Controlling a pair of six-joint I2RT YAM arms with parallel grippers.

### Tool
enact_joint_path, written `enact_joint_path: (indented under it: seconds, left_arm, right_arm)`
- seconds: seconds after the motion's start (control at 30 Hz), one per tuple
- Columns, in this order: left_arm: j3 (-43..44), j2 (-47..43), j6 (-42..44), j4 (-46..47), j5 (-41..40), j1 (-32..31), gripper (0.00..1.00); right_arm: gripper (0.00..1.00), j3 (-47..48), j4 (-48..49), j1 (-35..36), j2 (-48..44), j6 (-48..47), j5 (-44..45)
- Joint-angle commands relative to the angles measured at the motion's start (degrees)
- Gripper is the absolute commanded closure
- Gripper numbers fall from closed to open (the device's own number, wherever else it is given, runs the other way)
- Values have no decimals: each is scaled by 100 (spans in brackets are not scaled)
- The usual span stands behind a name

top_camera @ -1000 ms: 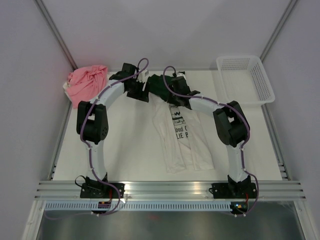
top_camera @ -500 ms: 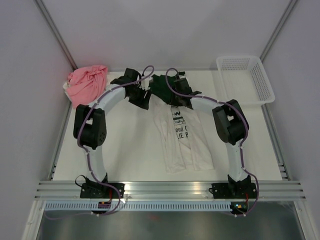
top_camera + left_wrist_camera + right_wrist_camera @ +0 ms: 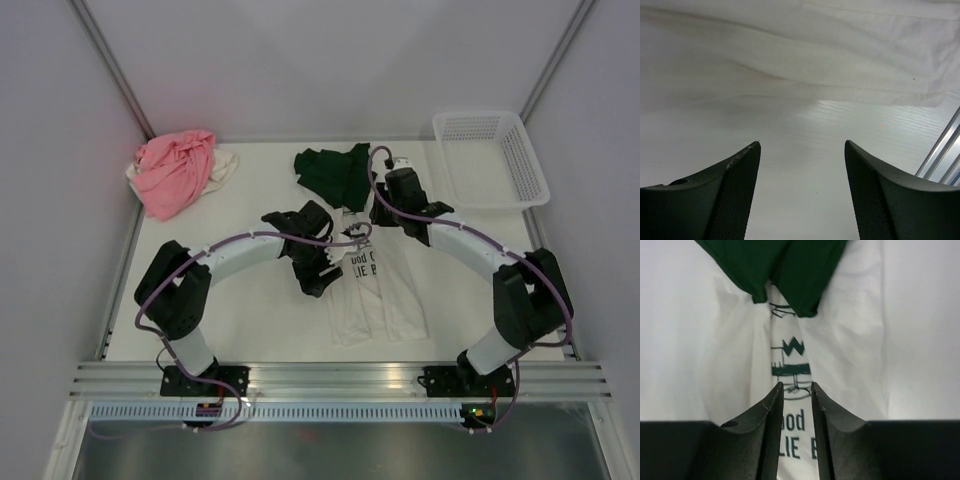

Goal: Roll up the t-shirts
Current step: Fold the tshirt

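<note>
Next, I close my left gripper on the bottom hem corner (image 3: 335,343) (image 3: 938,101) of the cream-white t-shirt, on that gripper's own side, near the aluminium rail.
A cream-white t-shirt (image 3: 372,290) with black cartoon and lettering lies lengthwise mid-table, also in the right wrist view (image 3: 850,350). Its dark green sleeves are folded in at its far end. Far left lies a crumpled pink t-shirt (image 3: 175,172) with a cream one (image 3: 224,163) peeking from under it. My left gripper (image 3: 318,275) is open over bare table beside the printed tee's left edge (image 3: 802,145). My right gripper (image 3: 382,214) hovers over the cartoon print (image 3: 797,385), jaws narrowly open and holding nothing.
A white plastic mesh basket (image 3: 520,165) stands at the far right corner. Side walls close in the table on the left and right. An aluminium rail (image 3: 340,378) runs along the near edge by the arm bases.
Both arms pulled back from the green sleeves toward the near side. The left one swung down beside the printed tee. The right gripper went from shut to narrowly open.
</note>
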Motion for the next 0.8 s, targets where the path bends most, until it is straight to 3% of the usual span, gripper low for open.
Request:
enact_joint_path:
  seconds: [0.0, 0.23, 0.37, 0.53, 0.77]
  left_arm:
    - [42, -180, 297, 115, 24, -429, 26]
    - [165, 127, -72, 546, -89, -879, 24]
    - [138, 488, -125, 713, -450, -1177, 24]
    - [-204, 708, 129, 766, -916, -1608, 25]
    - [-1002, 348, 761, 195, -732, -1714, 25]
  right_arm:
    - [66, -666, -292, -237, -582, 9, 278]
    - [74, -1668, -398, -904, -1225, 159, 76]
    - [75, -1906, -459, -914, -1216, 133, 85]
    - [77, -2178, -363, -923, -1067, 159, -196]
    - [81, -2574, -64, -905, -883, 326, -916]
